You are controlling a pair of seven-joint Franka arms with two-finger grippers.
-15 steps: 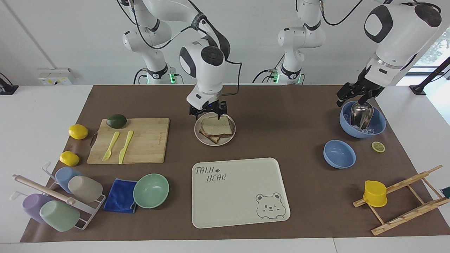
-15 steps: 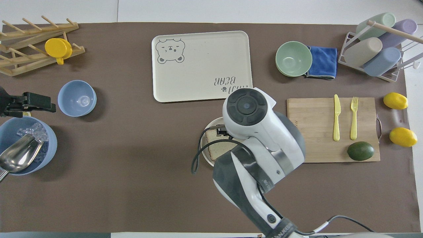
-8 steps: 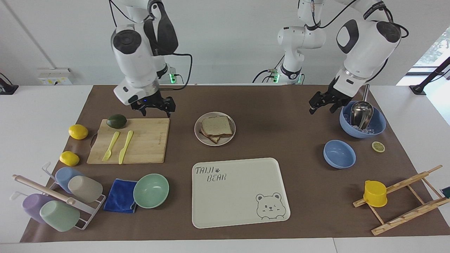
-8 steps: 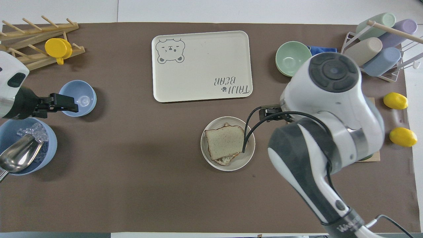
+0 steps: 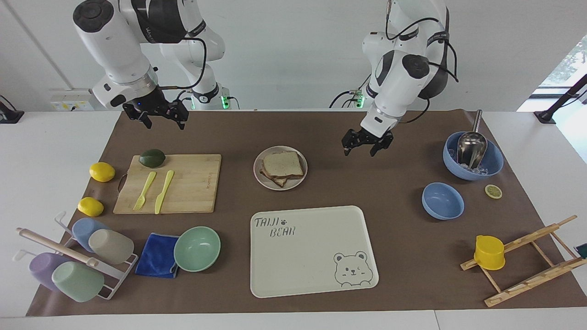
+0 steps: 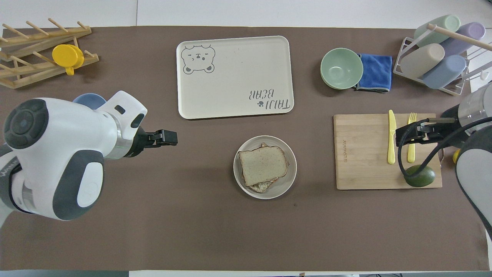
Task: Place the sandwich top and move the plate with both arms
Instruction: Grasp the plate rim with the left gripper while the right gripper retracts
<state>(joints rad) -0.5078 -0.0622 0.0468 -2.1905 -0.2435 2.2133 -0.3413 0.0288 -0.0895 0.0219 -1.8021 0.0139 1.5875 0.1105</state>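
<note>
My left gripper will next grip the rim of the round beige plate (image 6: pixel 235 173) on the side facing it, beside the sandwich top.
The sandwich top (image 5: pixel 282 163) lies flat on a lower slice on the round beige plate (image 5: pixel 280 187), mid-table. It also shows in the overhead view (image 6: pixel 263 164), on the plate (image 6: pixel 293 169). My right gripper (image 5: pixel 163 123) (image 6: pixel 401 134) is open and empty, raised over the cutting board's end by the fork. My left gripper (image 5: pixel 360 151) is open and empty, raised over bare mat beside the plate toward the left arm's end (image 6: pixel 172 137). Neither gripper touches the plate.
The cream bear tray (image 5: pixel 314 250) lies farther from the robots than the plate. A cutting board (image 5: pixel 192 183) holds an avocado, fork and knife. A blue bowl (image 5: pixel 493 160) with ice and scoop, an empty blue bowl (image 5: pixel 442 200), a mint bowl (image 5: pixel 197 248) and racks surround.
My right gripper let go of the sandwich top, rose and swung away toward the right arm's end. My left gripper moved from the ice bowl toward the plate.
</note>
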